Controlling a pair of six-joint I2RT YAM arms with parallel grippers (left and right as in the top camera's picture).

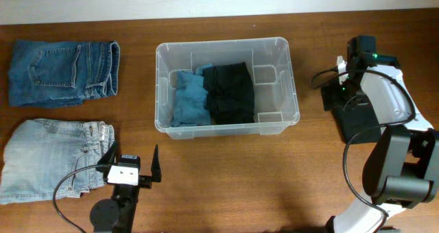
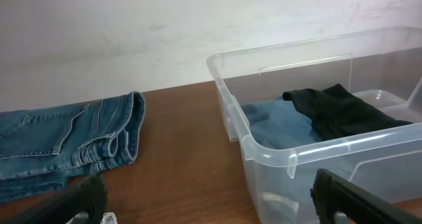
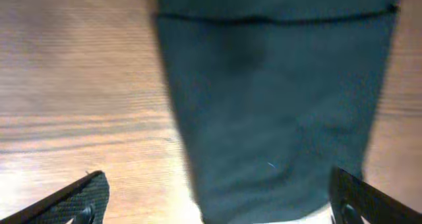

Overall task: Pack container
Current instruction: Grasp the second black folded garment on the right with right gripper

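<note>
My right gripper should go down next to the dark folded garment beside the container and pinch the garment's middle (image 1: 356,109) (image 3: 229,201) between its long sides.
The clear plastic container (image 1: 226,44) stands mid-table and holds a folded blue garment (image 1: 186,99) and a folded black garment (image 1: 230,92). The left wrist view shows its near corner (image 2: 290,155), the blue garment (image 2: 277,122) and the black one (image 2: 336,109). My left gripper (image 1: 134,166) is open and empty, in front of the container's left corner, beside the light jeans (image 1: 51,154); its fingers frame bare wood (image 2: 211,201). My right gripper (image 1: 346,79) is open, hovering right of the container over a dark folded garment (image 1: 357,118), which fills the right wrist view (image 3: 264,85) between the fingers (image 3: 217,201).
Folded dark blue jeans (image 1: 62,72) lie at the back left and also show in the left wrist view (image 2: 66,141). The right arm's cables (image 1: 326,79) loop beside the container's right wall. A pale wall runs behind the table's far edge.
</note>
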